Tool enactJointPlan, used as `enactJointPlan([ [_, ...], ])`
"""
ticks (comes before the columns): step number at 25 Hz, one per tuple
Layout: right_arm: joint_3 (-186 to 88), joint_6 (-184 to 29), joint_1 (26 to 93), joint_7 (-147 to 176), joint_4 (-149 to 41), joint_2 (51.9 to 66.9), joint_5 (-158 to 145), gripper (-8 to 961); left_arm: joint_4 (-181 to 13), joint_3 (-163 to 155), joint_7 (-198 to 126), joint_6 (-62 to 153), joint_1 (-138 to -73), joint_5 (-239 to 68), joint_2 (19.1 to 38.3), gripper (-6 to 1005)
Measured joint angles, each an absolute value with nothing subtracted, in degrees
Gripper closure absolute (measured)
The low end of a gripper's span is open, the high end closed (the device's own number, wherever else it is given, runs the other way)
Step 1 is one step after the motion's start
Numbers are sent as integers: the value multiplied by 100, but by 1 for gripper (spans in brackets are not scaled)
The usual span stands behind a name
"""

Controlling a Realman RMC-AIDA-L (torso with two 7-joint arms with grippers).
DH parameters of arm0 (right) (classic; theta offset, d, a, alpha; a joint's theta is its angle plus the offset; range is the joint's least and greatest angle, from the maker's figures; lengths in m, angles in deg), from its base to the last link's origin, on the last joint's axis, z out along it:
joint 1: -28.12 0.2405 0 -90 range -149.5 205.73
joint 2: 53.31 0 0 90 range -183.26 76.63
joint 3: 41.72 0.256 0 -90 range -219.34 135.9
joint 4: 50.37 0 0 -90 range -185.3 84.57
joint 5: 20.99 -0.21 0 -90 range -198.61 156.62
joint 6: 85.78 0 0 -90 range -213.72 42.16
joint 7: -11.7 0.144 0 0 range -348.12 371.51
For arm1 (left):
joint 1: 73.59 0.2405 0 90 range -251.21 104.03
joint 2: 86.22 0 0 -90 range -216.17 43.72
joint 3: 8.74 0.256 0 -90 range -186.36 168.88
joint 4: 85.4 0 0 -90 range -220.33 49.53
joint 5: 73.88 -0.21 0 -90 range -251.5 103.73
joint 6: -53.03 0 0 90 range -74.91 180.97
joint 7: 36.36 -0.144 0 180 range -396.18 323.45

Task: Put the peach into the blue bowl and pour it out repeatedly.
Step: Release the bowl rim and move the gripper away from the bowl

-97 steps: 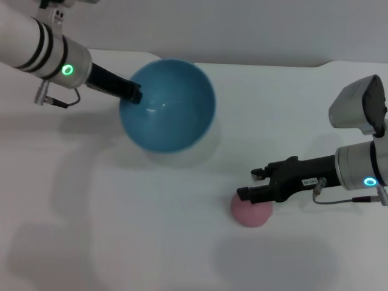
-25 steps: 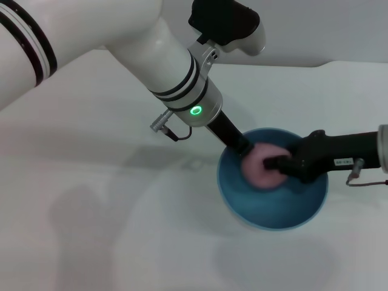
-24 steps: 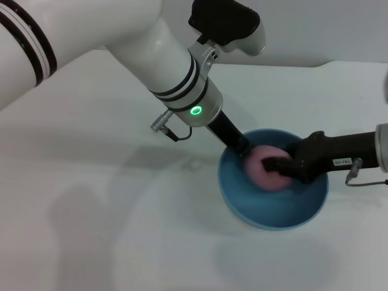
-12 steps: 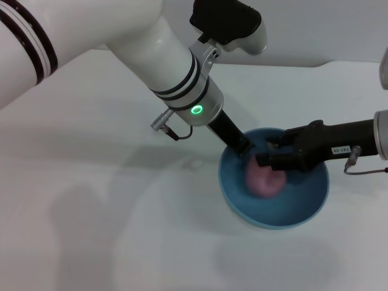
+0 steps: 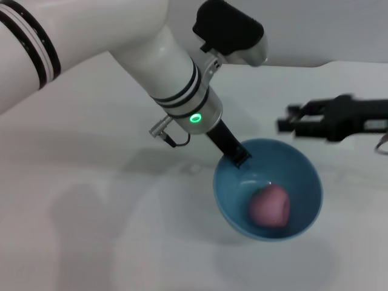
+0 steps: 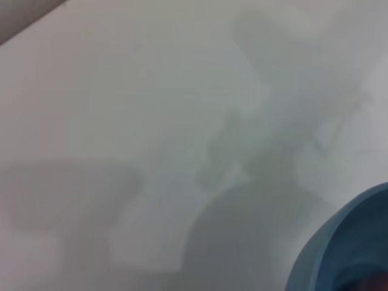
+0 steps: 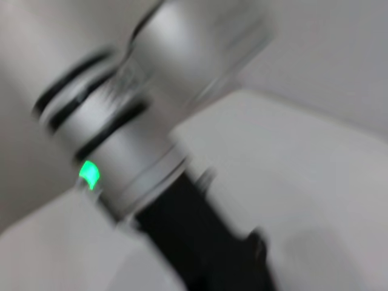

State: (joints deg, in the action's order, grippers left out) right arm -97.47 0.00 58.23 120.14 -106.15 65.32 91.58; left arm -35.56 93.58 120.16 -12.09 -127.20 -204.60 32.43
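Observation:
Next, I set the blue bowl, with the peach inside, down on the white table (image 5: 247, 205) just below it with my left gripper.
The peach (image 5: 270, 206), pink and round, lies inside the blue bowl (image 5: 303, 182) just above the white table, toward the bowl's front side. My left gripper (image 5: 240, 159) is shut on the bowl's far-left rim and holds the bowl. My right gripper (image 5: 285, 124) hovers open and empty above and to the right of the bowl, clear of the peach. In the left wrist view only a slice of the bowl's rim (image 6: 330, 242) shows. The right wrist view shows the left arm's silver wrist (image 7: 130, 139) with its green light.
The white table (image 5: 91, 230) spreads to the left and front of the bowl. A pale wall runs along the table's far edge (image 5: 315, 63). The left arm's thick white forearm (image 5: 103, 42) crosses the upper left above the table.
My right gripper has let go of the peach, opened, and pulled up and to the right out of the bowl. The peach now rests in the bowl. The left gripper still holds the rim.

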Motion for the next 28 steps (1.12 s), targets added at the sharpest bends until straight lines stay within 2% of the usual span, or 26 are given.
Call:
enactJointPlan([
  [7, -8189, -93, 5212, 12037, -10338, 6517, 8077, 436, -3567, 9825, 12081, -963, -12654, -20448, 3267, 979],
  [13, -7927, -35, 4776, 11794, -10178, 6549, 7848, 436, -3641, 10035, 12111, -823, -12636, -20441, 3279, 977],
  [28, -7975, -72, 4827, 11558, -9833, 6522, 7868, 437, -3935, 10371, 12124, -391, -12594, -20439, 3275, 971],
])
